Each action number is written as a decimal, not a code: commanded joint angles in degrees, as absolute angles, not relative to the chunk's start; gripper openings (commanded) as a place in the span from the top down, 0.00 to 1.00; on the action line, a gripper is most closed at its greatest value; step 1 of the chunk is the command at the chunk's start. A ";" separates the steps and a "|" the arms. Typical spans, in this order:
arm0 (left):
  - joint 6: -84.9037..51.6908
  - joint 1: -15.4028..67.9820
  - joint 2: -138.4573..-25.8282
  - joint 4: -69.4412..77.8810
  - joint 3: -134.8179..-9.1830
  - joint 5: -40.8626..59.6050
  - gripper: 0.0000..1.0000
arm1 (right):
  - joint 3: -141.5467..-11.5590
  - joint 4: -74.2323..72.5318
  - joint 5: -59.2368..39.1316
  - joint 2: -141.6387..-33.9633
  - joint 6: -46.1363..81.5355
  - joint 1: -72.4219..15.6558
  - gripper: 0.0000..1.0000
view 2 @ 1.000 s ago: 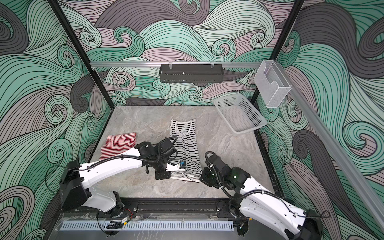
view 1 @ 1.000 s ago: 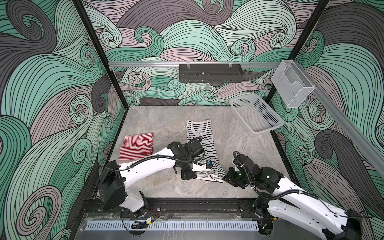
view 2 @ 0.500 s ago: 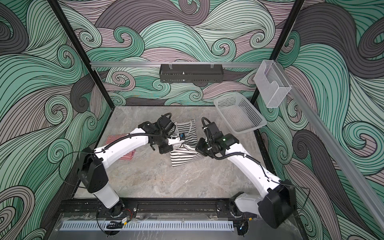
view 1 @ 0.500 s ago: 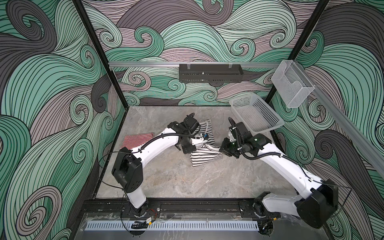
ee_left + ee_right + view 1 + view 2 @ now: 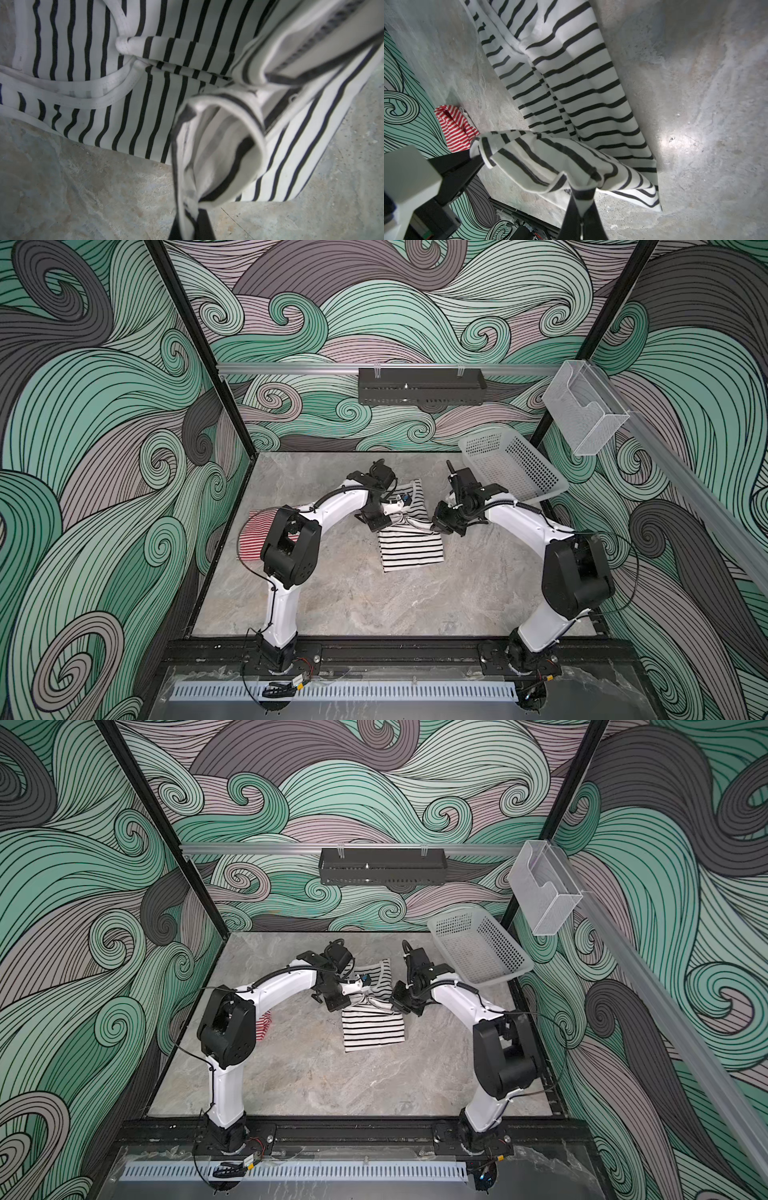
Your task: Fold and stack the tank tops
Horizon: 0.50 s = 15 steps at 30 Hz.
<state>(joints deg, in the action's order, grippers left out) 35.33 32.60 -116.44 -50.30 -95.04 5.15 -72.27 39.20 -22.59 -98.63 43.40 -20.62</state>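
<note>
I will use my right gripper to take a new grip on the bunched corner (image 5: 432, 528) and spread the hem flat before the next fold, because the hem curls into a loop across the tank top.
The white, black-striped tank top (image 5: 411, 549) (image 5: 372, 1029) lies mid-table, doubled over on itself. My left gripper (image 5: 379, 524) (image 5: 192, 224) is shut on one corner of its raised edge (image 5: 218, 149). My right gripper (image 5: 442, 526) (image 5: 582, 200) is shut on the other corner (image 5: 550, 164). Both hold that edge just above the far half of the garment, near its white straps (image 5: 68, 91). The red-and-white tank top (image 5: 249, 539) (image 5: 262, 1026) (image 5: 454, 126) lies folded at the left wall, partly hidden behind the left arm in both top views.
A white perforated basket (image 5: 513, 466) (image 5: 478, 946) sits tilted at the back right corner, close behind the right arm. A clear plastic holder (image 5: 584, 414) hangs on the right rail and a black tray (image 5: 419, 386) on the back rail. Grey marble tabletop (image 5: 374, 605) stretches toward the front.
Both grippers carried the striped top's near edge from the front of the table up and back over the garment, doubling it over. The arms now reach much farther back.
</note>
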 commanded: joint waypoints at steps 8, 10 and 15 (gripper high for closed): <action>33.20 31.55 -121.64 -50.23 -99.75 3.32 1.00 | -75.75 33.80 -26.44 -107.09 41.92 -17.35 1.00; 32.79 31.40 -122.13 -50.02 -100.02 3.03 1.00 | -76.19 33.02 -27.24 -108.37 42.22 -16.67 1.00; 29.12 31.16 -122.77 -47.34 -100.41 -2.03 0.68 | -76.38 27.56 -31.43 -110.14 43.59 -15.04 0.75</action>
